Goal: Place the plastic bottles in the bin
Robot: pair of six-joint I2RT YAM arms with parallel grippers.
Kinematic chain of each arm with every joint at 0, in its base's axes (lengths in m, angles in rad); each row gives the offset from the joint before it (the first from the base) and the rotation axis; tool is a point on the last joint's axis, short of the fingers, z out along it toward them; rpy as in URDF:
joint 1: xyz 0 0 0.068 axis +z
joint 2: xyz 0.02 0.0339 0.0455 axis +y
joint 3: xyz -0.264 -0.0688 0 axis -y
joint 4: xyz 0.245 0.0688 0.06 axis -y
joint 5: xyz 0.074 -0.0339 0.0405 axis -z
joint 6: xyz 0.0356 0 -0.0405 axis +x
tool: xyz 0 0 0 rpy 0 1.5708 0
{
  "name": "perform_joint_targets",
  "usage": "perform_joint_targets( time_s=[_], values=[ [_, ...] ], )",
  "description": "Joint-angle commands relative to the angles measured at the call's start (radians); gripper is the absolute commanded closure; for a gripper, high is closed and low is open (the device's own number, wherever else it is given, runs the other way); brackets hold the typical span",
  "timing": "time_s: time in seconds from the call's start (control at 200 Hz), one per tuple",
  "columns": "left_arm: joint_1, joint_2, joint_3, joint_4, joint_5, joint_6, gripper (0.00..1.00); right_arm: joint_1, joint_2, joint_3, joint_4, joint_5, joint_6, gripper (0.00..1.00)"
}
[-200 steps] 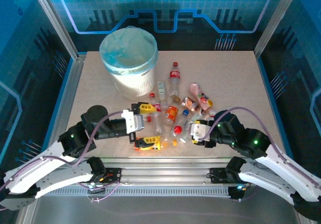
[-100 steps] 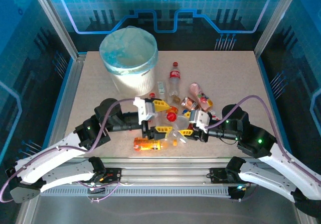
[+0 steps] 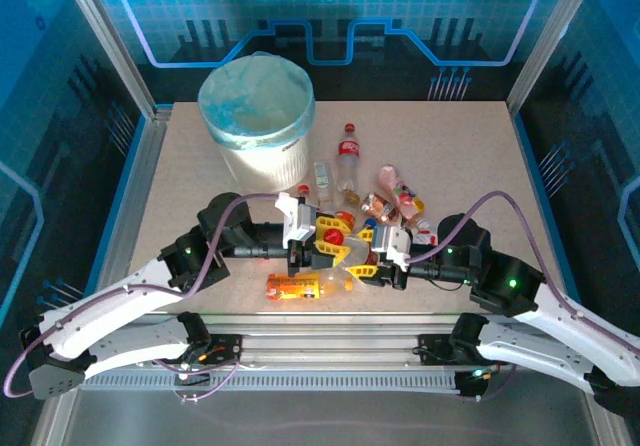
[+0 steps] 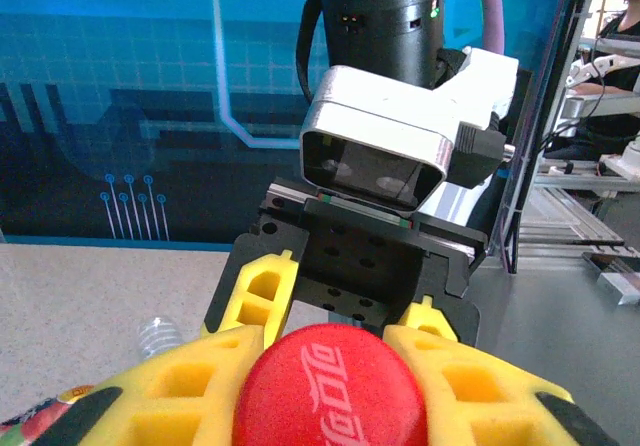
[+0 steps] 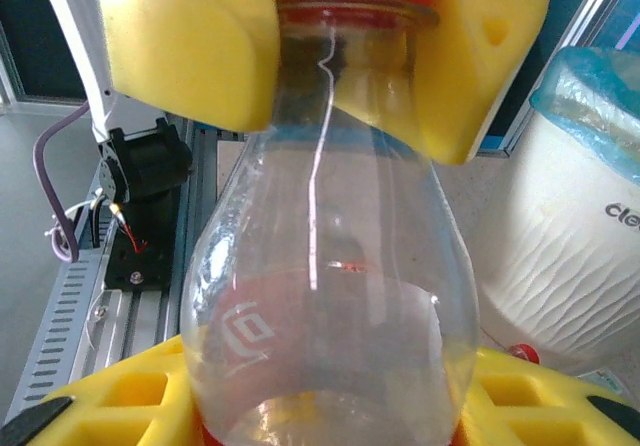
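Note:
Next, I release the clear plastic bottle with my left gripper inside the front part of the bin's teal liner [image 3: 244, 118].
One clear plastic bottle [image 5: 325, 296] with a red label is held between both grippers above the front of the table. My left gripper [image 4: 335, 396] is shut on its red cap [image 4: 335, 391], yellow fingers [image 4: 170, 391] pressing on each side. My right gripper [image 5: 325, 411] is shut on the bottle's body, and the left gripper's fingers [image 5: 190, 46] clamp the neck at the top of the right wrist view. From above, the left gripper [image 3: 331, 238] and right gripper [image 3: 364, 257] meet nose to nose. The bin [image 3: 256, 116] stands at the back left, whitish with a teal liner.
Several more bottles lie in a loose pile behind the grippers, to the right of the bin: a red-capped cola bottle [image 3: 347, 156], pink-labelled ones [image 3: 398, 192] and a small white-labelled one [image 3: 322, 176], with an orange one [image 3: 296, 286] in front of the grippers near the front edge. The bin's wall [image 5: 570, 236] is on the right in the right wrist view.
Both arms swung in toward the middle. The right gripper lifted the red-capped bottle from the pile, and the left gripper, open half a second ago, has shut on its cap.

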Motion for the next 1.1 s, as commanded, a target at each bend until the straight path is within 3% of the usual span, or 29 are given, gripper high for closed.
perform_joint_targets(
  time_s=[0.0, 0.06, 0.17, 0.305, 0.375, 0.54, 0.705, 0.87, 1.095],
  values=[
    [-0.007, -0.034, 0.011, 0.079, -0.008, -0.06, 0.9, 0.026, -0.01, -0.01, 0.048, 0.024, -0.022, 0.42],
    [-0.006, -0.037, 0.031, 0.073, -0.062, -0.071, 1.0, 0.036, -0.009, -0.007, 0.057, 0.066, -0.017, 0.3],
    [-0.005, -0.033, 0.12, -0.008, -0.245, -0.054, 1.0, 0.055, 0.001, 0.016, 0.062, 0.157, -0.005, 0.1],
    [0.015, 0.022, 0.359, -0.203, -0.596, 0.062, 1.0, 0.074, 0.022, 0.105, 0.06, 0.298, 0.024, 0.06],
    [0.115, 0.097, 0.523, -0.315, -0.702, 0.051, 1.0, 0.077, 0.04, 0.139, 0.049, 0.377, 0.047, 0.06],
    [0.481, 0.286, 0.823, -0.446, -0.602, -0.072, 1.0, 0.077, 0.117, 0.227, -0.045, 0.565, 0.088, 0.03],
    [0.705, 0.522, 1.092, -0.542, -0.507, -0.123, 1.0, 0.077, 0.172, 0.291, -0.085, 0.565, 0.087, 0.03],
    [0.796, 0.7, 1.184, -0.539, -0.456, -0.156, 1.0, 0.078, 0.189, 0.331, -0.084, 0.534, 0.113, 0.05],
    [0.797, 0.841, 1.213, -0.607, -0.44, -0.094, 1.0, 0.086, 0.197, 0.346, -0.13, 0.536, 0.158, 0.06]
  ],
)
